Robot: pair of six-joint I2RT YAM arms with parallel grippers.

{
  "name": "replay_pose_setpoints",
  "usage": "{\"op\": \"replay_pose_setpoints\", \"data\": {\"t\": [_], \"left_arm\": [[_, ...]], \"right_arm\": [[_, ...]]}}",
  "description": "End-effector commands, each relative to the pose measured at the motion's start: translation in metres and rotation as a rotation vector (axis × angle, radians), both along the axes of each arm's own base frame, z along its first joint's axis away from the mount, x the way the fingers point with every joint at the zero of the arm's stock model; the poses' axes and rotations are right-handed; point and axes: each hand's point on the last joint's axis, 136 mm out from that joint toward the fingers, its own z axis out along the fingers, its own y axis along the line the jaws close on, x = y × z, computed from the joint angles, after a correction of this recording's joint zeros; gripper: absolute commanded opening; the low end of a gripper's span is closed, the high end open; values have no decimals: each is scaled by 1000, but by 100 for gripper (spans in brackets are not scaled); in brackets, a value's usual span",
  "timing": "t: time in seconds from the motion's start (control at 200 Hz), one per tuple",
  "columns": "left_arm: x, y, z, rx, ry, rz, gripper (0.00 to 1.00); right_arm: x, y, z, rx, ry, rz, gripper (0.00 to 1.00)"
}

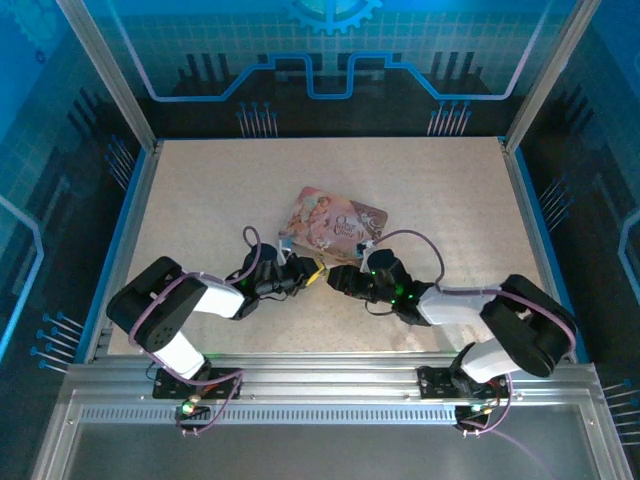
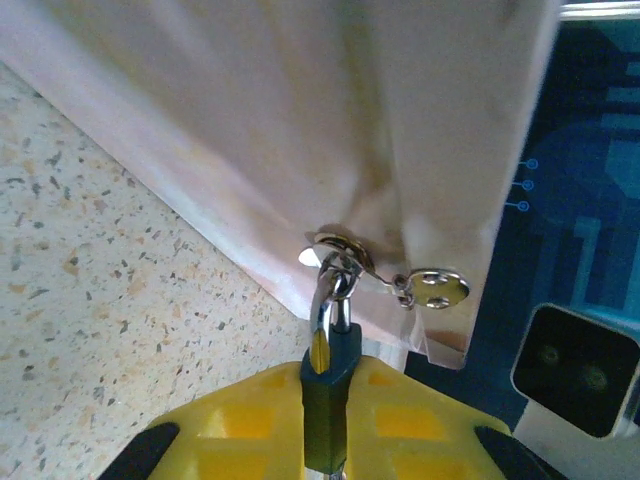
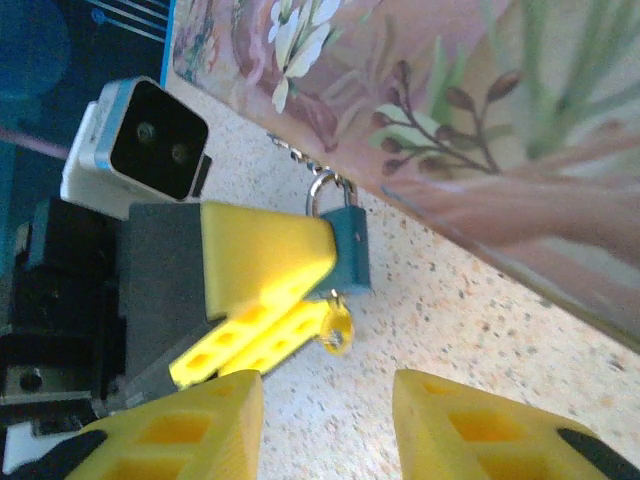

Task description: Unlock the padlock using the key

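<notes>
The key's head has its thin edges toward my right gripper's fingers, so I will turn that gripper and pinch the head by its flat sides point(image 3: 337, 329).
The padlock point(image 2: 325, 405), small with a dark teal body and a silver shackle, is pinched between the yellow fingers of my left gripper point(image 2: 330, 365), which is shut on it. Its shackle passes through a metal ring on the pink pouch point(image 2: 300, 120). From the right wrist view the padlock point(image 3: 351, 250) hangs beside the pouch's edge, and the key point(image 3: 338, 327) sticks out of its underside. My right gripper point(image 3: 325, 395) is open just below the key, not touching it. Seen from above, the two grippers meet at the pouch's near edge, left point(image 1: 300, 277), right point(image 1: 338, 279).
The pink illustrated pouch point(image 1: 335, 222) lies mid-table on the speckled beige surface point(image 1: 200, 200). A small round metal disc point(image 2: 438, 288) dangles on a short chain from the shackle ring. The left arm's wrist camera point(image 3: 140, 140) sits close to the right gripper.
</notes>
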Motion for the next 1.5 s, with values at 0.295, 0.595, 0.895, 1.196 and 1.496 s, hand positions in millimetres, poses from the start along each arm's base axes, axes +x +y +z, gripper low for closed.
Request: {"op": "replay_pose_setpoints", "data": {"t": [0.295, 0.595, 0.895, 1.196, 1.496], "left_arm": [[-2, 7, 40, 31, 11, 32, 0], [-10, 13, 56, 80, 117, 55, 0], [-15, 14, 59, 33, 218, 101, 0], [-17, 9, 63, -16, 242, 108, 0], [-18, 7, 61, -13, 251, 108, 0]], "right_arm": [[-4, -39, 52, -342, -435, 152, 63], [-16, -34, 88, -600, -848, 421, 81], [-28, -4, 82, -863, -1183, 656, 81], [-26, 27, 68, -1052, -1345, 741, 77], [-14, 42, 58, -1071, -1354, 711, 59]]}}
